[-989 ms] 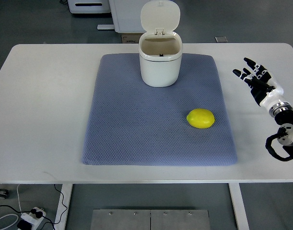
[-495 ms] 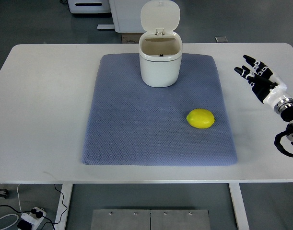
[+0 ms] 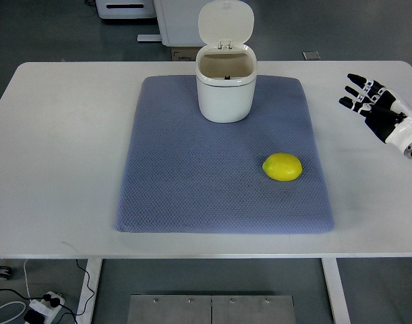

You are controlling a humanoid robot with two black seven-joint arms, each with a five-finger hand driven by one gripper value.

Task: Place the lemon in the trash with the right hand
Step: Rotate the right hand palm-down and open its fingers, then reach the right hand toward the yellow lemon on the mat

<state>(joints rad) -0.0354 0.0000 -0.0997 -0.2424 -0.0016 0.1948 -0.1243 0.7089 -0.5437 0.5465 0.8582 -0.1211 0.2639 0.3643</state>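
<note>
The fingers of my right gripper will go on the lemon's far side and the thumb on its near side, to close across the lemon's middle (image 3: 284, 167).
A yellow lemon (image 3: 282, 167) lies on the blue-grey mat (image 3: 192, 175), toward its right side. A white trash bin (image 3: 225, 88) stands at the mat's far edge with its lid flipped up and its inside showing. My right hand (image 3: 375, 105) is at the table's right edge, well to the right of the lemon and apart from it. Its fingers are spread and it holds nothing. The left arm is out of view.
The white table (image 3: 57, 148) carries the mat. Beyond the table's far edge stand white equipment and a cardboard box (image 3: 184, 52). A power strip (image 3: 47, 302) with cables lies on the floor at the lower left.
My right hand has moved to the right and slightly away, toward the picture's right edge, so less of the forearm shows. The lemon and bin have not moved.
</note>
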